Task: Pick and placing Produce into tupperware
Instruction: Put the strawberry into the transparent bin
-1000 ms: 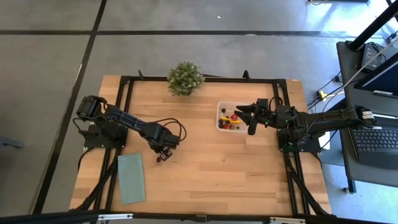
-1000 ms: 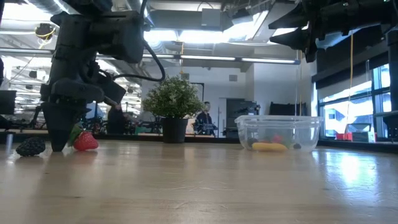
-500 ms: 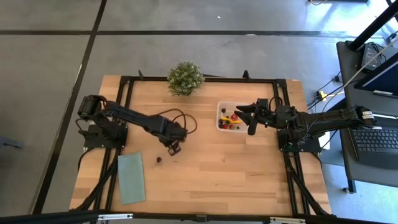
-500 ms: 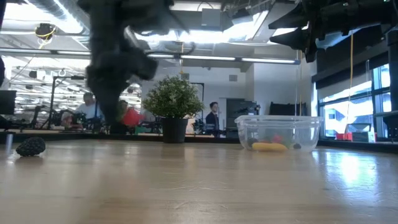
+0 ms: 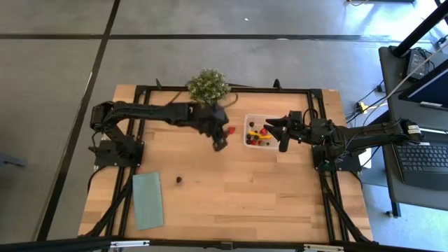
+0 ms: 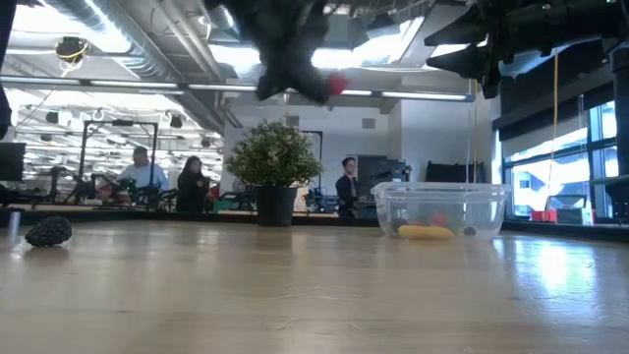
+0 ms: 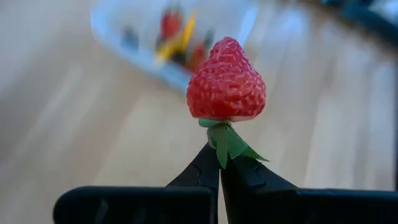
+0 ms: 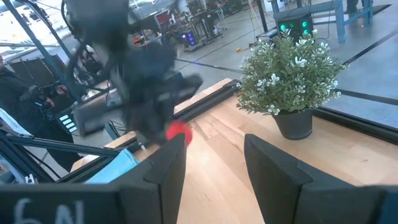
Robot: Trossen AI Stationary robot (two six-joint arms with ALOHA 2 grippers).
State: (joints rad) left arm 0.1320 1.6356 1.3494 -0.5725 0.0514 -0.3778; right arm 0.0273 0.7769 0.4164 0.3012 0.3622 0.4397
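The left gripper should release the strawberry in the tupperware (image 5: 257, 141) (image 7: 203, 49), among red pieces on the near side of the yellow ones.
My left gripper (image 5: 225, 135) is raised above the table just left of the tupperware (image 5: 260, 131) and is shut on a red strawberry (image 7: 226, 81). The strawberry also shows as a red blur high up in the low view (image 6: 337, 87). The clear tupperware (image 6: 442, 208) rests on the table and holds several red, yellow and dark pieces. A dark berry (image 5: 180, 178) lies alone on the wood near the left side (image 6: 49, 231). My right gripper (image 5: 280, 131) hovers open over the tupperware's right edge, high above it (image 8: 214, 162). My left gripper pinches the strawberry's green leafy cap (image 7: 227, 142) between its two fingertips (image 7: 205, 165). The fruit stands out past the fingertips, its pointed end away from them. It is lifted clear of the table, in the air beside the tupperware.
A bushy potted plant (image 5: 208, 87) stands at the far edge, just behind the left arm (image 6: 275, 162). A flat pale-green cloth (image 5: 148, 199) lies near the table's near-left corner. Bare wood spreads across the middle and near side. People show in the room beyond.
My left gripper has risen from the table beside the dark berry and swung toward the far right, toward the tupperware, carrying the strawberry. The strawberry, then on the wood next to the berry, is now lifted clear. The berry has stayed put.
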